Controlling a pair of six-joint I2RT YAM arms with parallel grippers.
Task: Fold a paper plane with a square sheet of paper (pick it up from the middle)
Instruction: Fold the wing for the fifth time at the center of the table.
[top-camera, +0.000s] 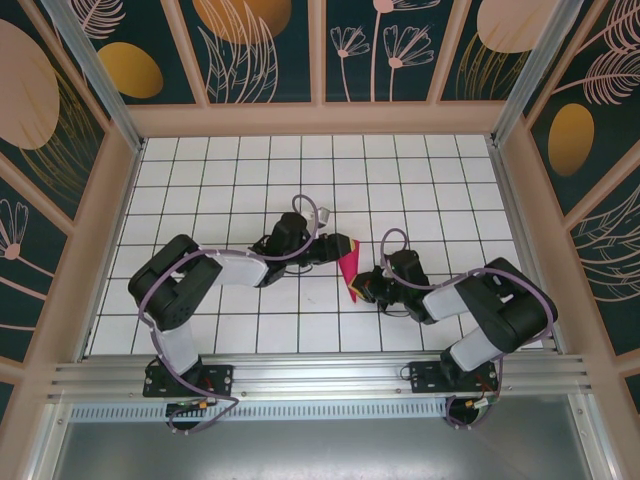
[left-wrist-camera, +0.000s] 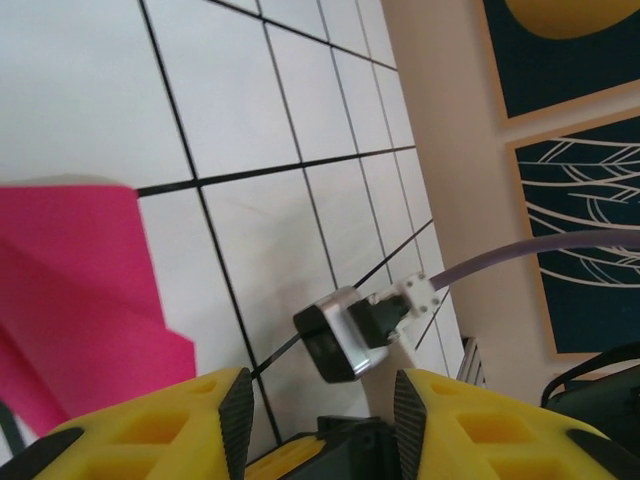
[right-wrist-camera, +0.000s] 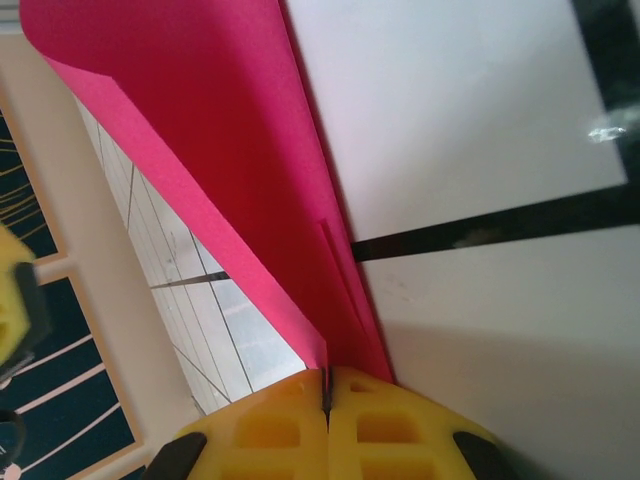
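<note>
My right gripper needs to move its pinch down toward the pointed tip (top-camera: 353, 298) while my left gripper steadies the paper at its wide end, because it gapes there.
The square sheet of paper (top-camera: 349, 267) is magenta-red and creased into a narrow pointed shape that stands up off the tiles between my two grippers. My right gripper (top-camera: 360, 291) is shut on its lower end. In the right wrist view the yellow fingers (right-wrist-camera: 300, 425) meet on the folded layers of paper (right-wrist-camera: 220, 130), which rise away from the right gripper (right-wrist-camera: 327, 385). My left gripper (top-camera: 328, 245) sits just left of the paper's upper end. In the left wrist view the left gripper (left-wrist-camera: 322, 392) stands open with nothing between its pads, and the paper (left-wrist-camera: 80, 300) lies off to the left.
The floor is white tile with black grid lines (top-camera: 330, 180). Tan walls and patterned panels (top-camera: 320, 118) enclose it. The right arm's wrist camera (left-wrist-camera: 345, 335) and its purple cable (left-wrist-camera: 520, 255) lie just beyond my left fingers.
</note>
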